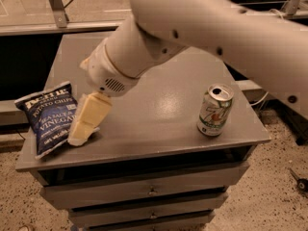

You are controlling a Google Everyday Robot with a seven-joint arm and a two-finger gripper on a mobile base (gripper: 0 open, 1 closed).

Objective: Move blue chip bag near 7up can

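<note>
The middle of the blue chip bag [66, 117] is the next place for my gripper to close, and its sides should bunch together between my fingers.
The blue chip bag [47, 117] lies flat at the left front of the grey table top [159, 119], white lettering facing up. The 7up can [215, 110] stands upright near the right front corner, far from the bag. My gripper [83, 131] hangs from the big white arm [159, 42] and points down at the bag's right edge, touching or just above it. Part of the bag's right side is hidden behind it.
The table is a grey cabinet with drawers [151, 191] below its front edge. The arm covers the back of the table top. A metal rail [57, 28] runs behind. Speckled floor [274, 196] lies to the right, with dark cables nearby.
</note>
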